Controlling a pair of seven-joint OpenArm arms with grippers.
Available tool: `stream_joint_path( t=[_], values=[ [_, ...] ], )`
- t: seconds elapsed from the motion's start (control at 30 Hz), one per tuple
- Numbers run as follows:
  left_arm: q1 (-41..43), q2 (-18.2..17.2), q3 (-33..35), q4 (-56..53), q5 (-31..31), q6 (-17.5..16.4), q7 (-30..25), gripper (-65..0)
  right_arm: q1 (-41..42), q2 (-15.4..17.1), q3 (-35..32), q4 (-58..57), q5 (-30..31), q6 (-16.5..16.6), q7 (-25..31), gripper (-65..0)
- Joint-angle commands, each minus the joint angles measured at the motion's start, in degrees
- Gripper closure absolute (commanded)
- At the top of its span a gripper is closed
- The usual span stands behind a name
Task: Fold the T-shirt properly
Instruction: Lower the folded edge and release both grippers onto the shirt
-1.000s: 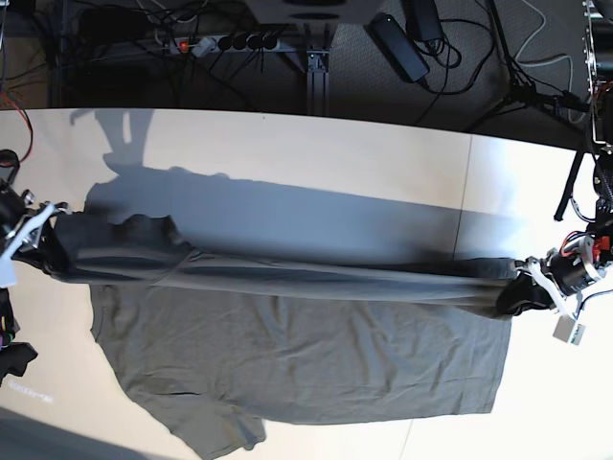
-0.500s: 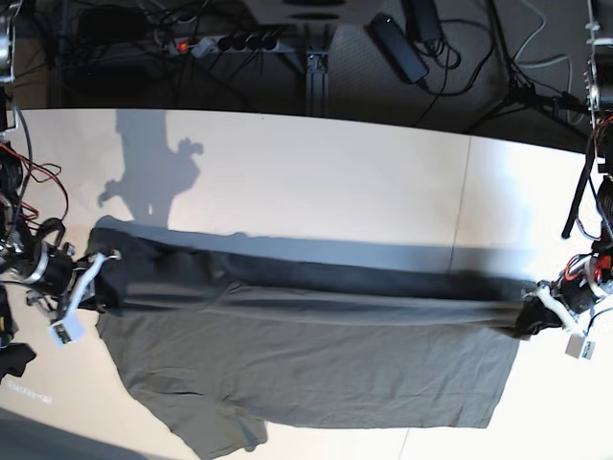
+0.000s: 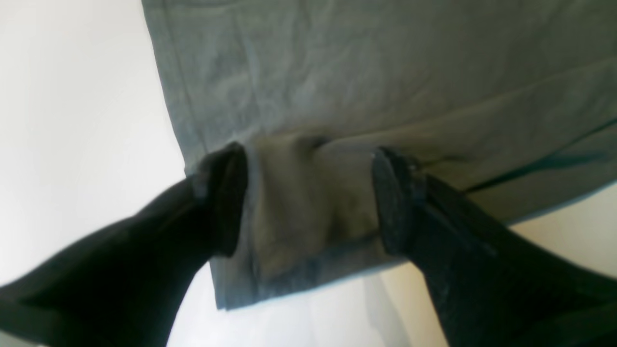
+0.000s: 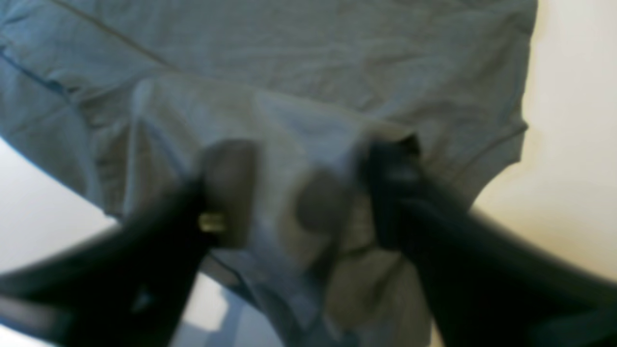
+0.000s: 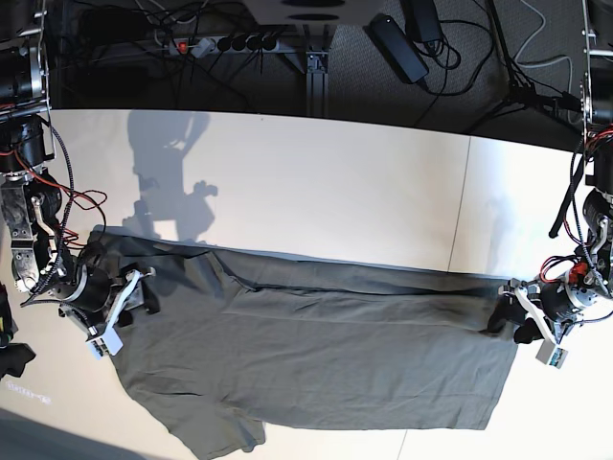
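The far sleeve is close to the table's far edge, so next I grab the folded near edge (image 5: 471, 305) with both grippers and pull the T-shirt toward my base before I fold further.
The dark olive-grey T-shirt (image 5: 316, 355) lies on the white table (image 5: 335, 192), with its far long edge folded over onto the body. My left gripper (image 5: 508, 321) is at the shirt's right end. In the left wrist view it (image 3: 308, 202) is open, its fingers (image 3: 226, 202) wide apart astride a folded corner of the shirt (image 3: 385, 72). My right gripper (image 5: 134, 292) is at the shirt's left end by the sleeve. In the blurred right wrist view it (image 4: 303, 193) is open, with bunched cloth (image 4: 289, 48) lying between its fingers.
A small bunched black object (image 5: 11, 359) sits at the table's left edge. A power strip (image 5: 225, 43), cables and adapters lie on the floor beyond the far table edge. A seam (image 5: 462, 211) crosses the table on the right.
Both grippers moved toward the near side and down, laying the lifted, taut edge onto the shirt. The right gripper also moved inward. Both jaws now stand apart.
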Motion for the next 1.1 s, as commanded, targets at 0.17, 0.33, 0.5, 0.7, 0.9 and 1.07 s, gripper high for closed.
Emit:
stream_joint_path(
  t=[0.17, 0.33, 0.5, 0.7, 0.9, 1.07],
  values=[
    [-2.16, -1.05, -6.43, 4.57, -2.47, 3.32, 3.61, -43.4, 1.75, 0.61, 7.13, 2.56, 3.15, 3.52, 2.64, -41.1],
    [-2.16, -0.55, -9.44, 5.95, -6.88, 3.3, 5.25, -27.6, 1.77, -1.31, 11.21, 2.12, 3.69, 3.65, 2.64, -28.5],
    [-1.4, 3.17, -8.7, 5.35, -4.28, 3.3, 6.25, 0.0, 1.77, -6.05, 11.19, -2.89, 0.42, 3.67, 3.85, 0.0],
    [-1.7, 6.08, -1.95, 0.13, 1.68, 7.06, 8.66, 0.0, 1.44, -10.47, 11.19, -11.69, -4.09, 3.72, 4.35, 0.0],
    [-1.68, 6.23, 3.3, -2.91, 4.11, 9.94, 11.19, 0.0, -0.04, -10.45, 11.19, -15.23, -4.0, 3.74, 3.63, 0.0],
    [-1.27, 5.7, 3.32, -2.51, 4.13, 7.32, 15.26, 0.0, -2.34, -10.08, 11.21, -13.81, -0.13, 3.74, -3.3, 0.0]
  ],
)
